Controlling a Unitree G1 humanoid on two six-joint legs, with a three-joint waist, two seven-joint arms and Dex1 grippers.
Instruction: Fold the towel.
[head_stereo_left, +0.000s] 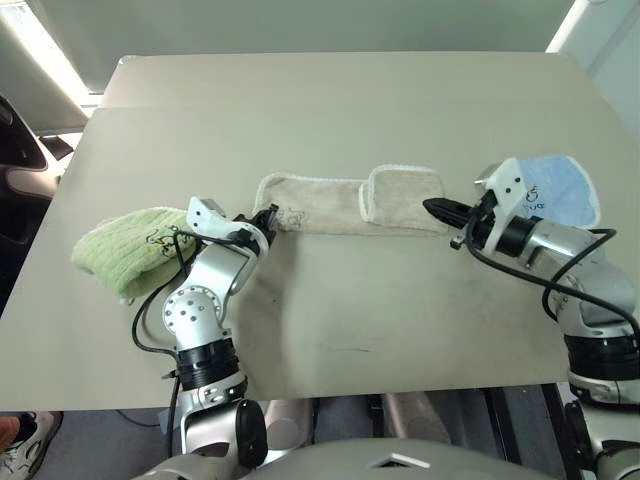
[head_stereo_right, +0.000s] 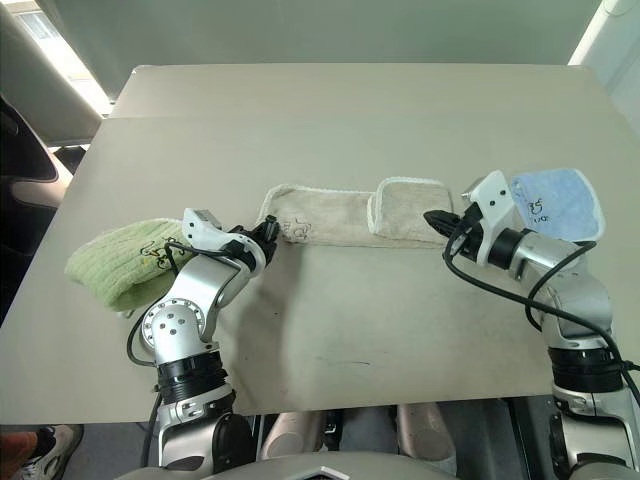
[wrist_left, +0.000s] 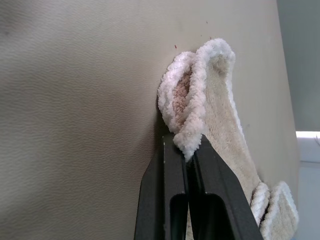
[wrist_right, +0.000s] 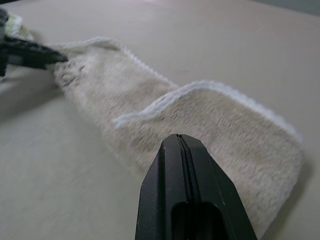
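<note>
My left gripper will let go of the held end of the beige towel on top of the folded flap (head_stereo_left: 430, 206) (wrist_left: 286, 216), close to its outer edge.
The beige towel (head_stereo_left: 330, 205) lies across the middle of the table as a long narrow strip, and its right end is folded back over itself. My left gripper (head_stereo_left: 268, 217) is shut on the strip's left end, where the white corded edge (wrist_left: 192, 125) bunches up between the black fingers. A small dark mark (head_stereo_right: 298, 230) sits on the cloth just beside that grip. At the strip's right end, my right gripper (head_stereo_left: 437, 208) is shut with nothing in it. In the right wrist view its tips (wrist_right: 180, 140) hover over the folded flap (wrist_right: 220, 120).
A light green towel (head_stereo_left: 130, 248) lies bunched at the table's left edge, close behind my left arm. A light blue towel (head_stereo_left: 560, 190) lies at the right edge behind my right wrist. The tan table (head_stereo_left: 340, 110) stretches bare beyond the strip and in front of it.
</note>
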